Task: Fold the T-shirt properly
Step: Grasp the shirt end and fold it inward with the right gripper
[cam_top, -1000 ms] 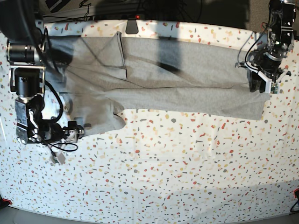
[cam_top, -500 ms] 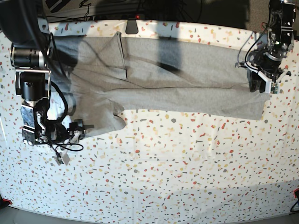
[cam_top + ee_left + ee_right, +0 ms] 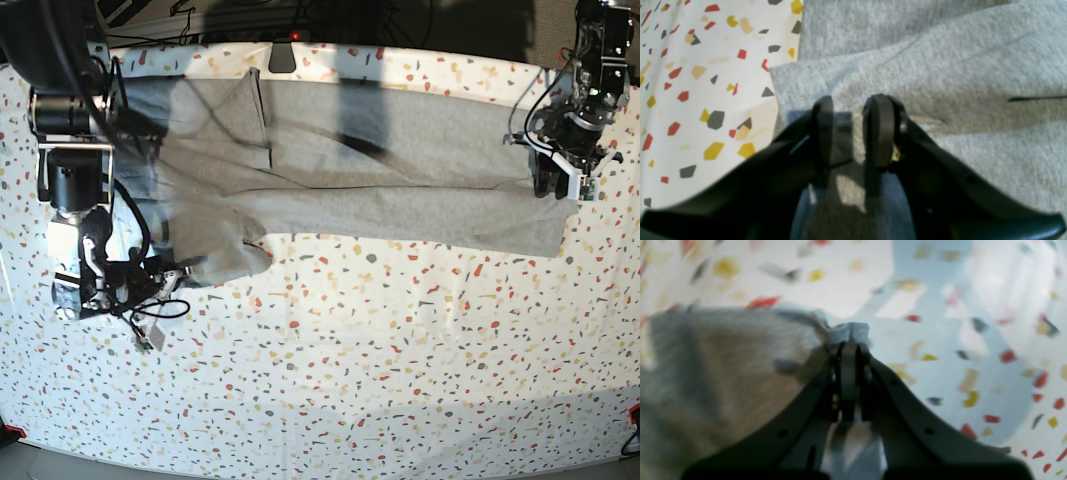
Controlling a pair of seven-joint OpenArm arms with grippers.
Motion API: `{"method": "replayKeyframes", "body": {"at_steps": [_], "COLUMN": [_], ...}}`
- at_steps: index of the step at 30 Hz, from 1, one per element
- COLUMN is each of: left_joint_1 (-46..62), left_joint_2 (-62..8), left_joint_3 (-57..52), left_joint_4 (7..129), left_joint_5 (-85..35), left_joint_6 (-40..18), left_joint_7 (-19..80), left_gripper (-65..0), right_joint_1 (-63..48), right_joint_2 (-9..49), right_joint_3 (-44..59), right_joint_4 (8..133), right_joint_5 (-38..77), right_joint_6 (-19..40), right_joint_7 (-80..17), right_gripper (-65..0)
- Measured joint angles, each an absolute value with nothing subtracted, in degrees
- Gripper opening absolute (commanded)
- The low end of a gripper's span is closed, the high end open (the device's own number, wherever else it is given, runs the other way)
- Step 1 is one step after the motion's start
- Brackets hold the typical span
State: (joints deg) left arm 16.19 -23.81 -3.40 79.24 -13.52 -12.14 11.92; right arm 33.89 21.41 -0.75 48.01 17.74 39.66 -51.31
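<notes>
The robot's right gripper will release the flap's edge, now pinched at its tips, on the T-shirt [image 3: 306, 138] next to the end of the slanting crease that is nearest the black clip.
The grey T-shirt [image 3: 400, 170] lies spread along the far half of the speckled table, plain side up, with a flap hanging toward me at the left. My right gripper [image 3: 190, 270] sits at that flap's lower edge. In the right wrist view it [image 3: 849, 343] is shut, with a small bunch of the T-shirt [image 3: 723, 356] pinched at its tips. My left gripper [image 3: 562, 185] rests on the shirt's right end. In the left wrist view its jaws [image 3: 850, 103] stand apart, tips down on the T-shirt [image 3: 957, 66] near a corner of a folded layer.
The table carries a white cloth [image 3: 380, 360] with coloured flecks. A black clip-like object [image 3: 283, 57] sits at the far edge above the shirt. Cables trail from my right arm [image 3: 140, 310]. The table's front edge runs along the bottom of the base view.
My right gripper slid a little right onto the flap's edge and shut on the cloth. The left arm has not moved.
</notes>
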Motion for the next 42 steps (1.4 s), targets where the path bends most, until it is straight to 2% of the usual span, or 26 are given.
{"method": "replayKeyframes", "body": {"at_steps": [3, 10, 22, 32, 42], "left_joint_1": [16.19, 16.19, 16.12, 16.08, 16.05], "left_joint_2": [-23.79, -23.81, -23.81, -23.81, -23.81], "left_joint_3": [-3.4, -3.4, -3.4, -3.38, -3.38], "left_joint_4": [79.24, 79.24, 79.24, 79.24, 79.24], "left_joint_5": [-13.5, -13.52, -13.39, -13.54, -13.52], "left_joint_6": [-12.01, -12.03, -12.03, -12.03, -12.01], "left_joint_7": [11.92, 11.92, 11.9, 11.94, 12.05], "left_gripper": [-46.3, -46.3, -46.3, -46.3, -46.3], "right_joint_1": [33.28, 22.68, 1.67, -9.21, -12.1], "right_joint_2": [21.45, 21.45, 21.12, 21.1, 21.1], "right_joint_3": [-0.75, -0.84, -0.8, -0.75, -0.75], "right_joint_4": [57.56, 79.24, 105.43, 112.62, 112.66], "right_joint_5": [24.91, 33.41, 41.52, 51.05, 51.33], "right_joint_6": [39.75, 39.77, 39.77, 39.75, 39.75], "right_joint_7": [-59.4, -66.39, -67.09, -66.57, -65.63], "right_gripper": [-65.0, -65.0, -65.0, -65.0, -64.9]}}
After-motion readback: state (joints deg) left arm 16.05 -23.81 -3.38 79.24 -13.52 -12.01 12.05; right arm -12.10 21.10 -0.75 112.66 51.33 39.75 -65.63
